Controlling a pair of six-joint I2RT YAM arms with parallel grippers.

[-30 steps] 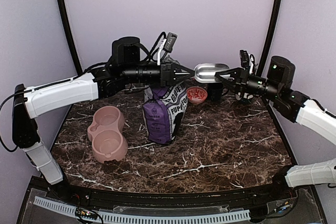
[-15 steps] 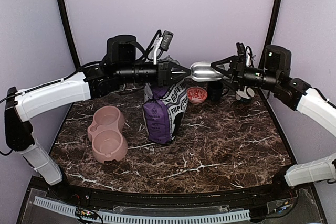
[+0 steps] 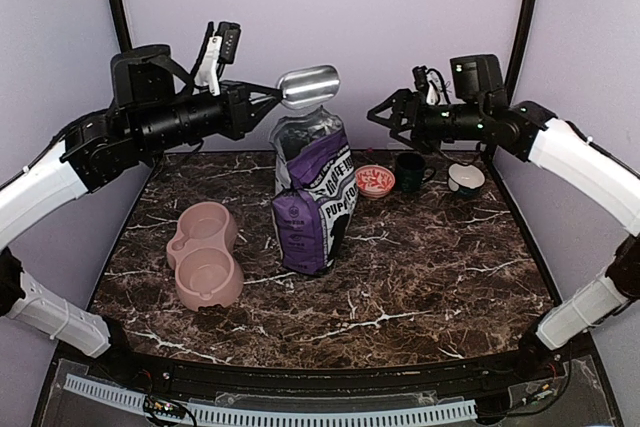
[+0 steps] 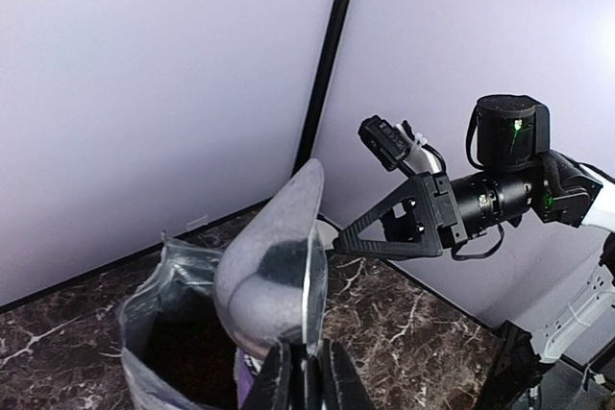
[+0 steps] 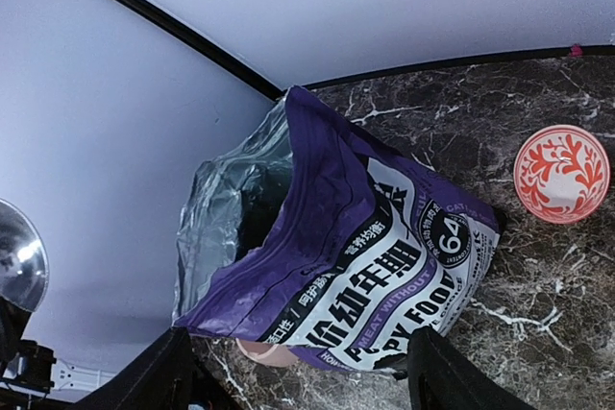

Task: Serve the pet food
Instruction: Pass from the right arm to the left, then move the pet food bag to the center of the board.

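The bag's purple top edge (image 3: 328,140) (image 5: 261,258) will be gripped by my right gripper as it closes around the middle of that edge, on the side facing the red patterned bowl.
A shiny metal scoop (image 3: 308,87) hangs in the air just above the open top of the purple-and-white bag (image 3: 310,197). My left gripper (image 3: 268,97) is shut on the scoop's handle; in the left wrist view the scoop (image 4: 274,256) stands on edge over the bag's dark mouth (image 4: 173,333). My right gripper (image 3: 382,115) is open and holds nothing, up high to the right of the bag, apart from the scoop. The right wrist view looks down on the bag (image 5: 365,237) between its spread fingers. The pet food is hidden; the bag's inside is dark.
A pink double bowl (image 3: 205,252) lies left of the bag. Behind the bag on the right stand a red patterned bowl (image 3: 375,180), a dark mug (image 3: 410,169) and a white cup (image 3: 466,179). Purple walls close in the back and sides.
My right gripper has let go of the scoop, opened and moved up and to the left. The left arm has lifted the scoop up and left, over the bag's mouth.
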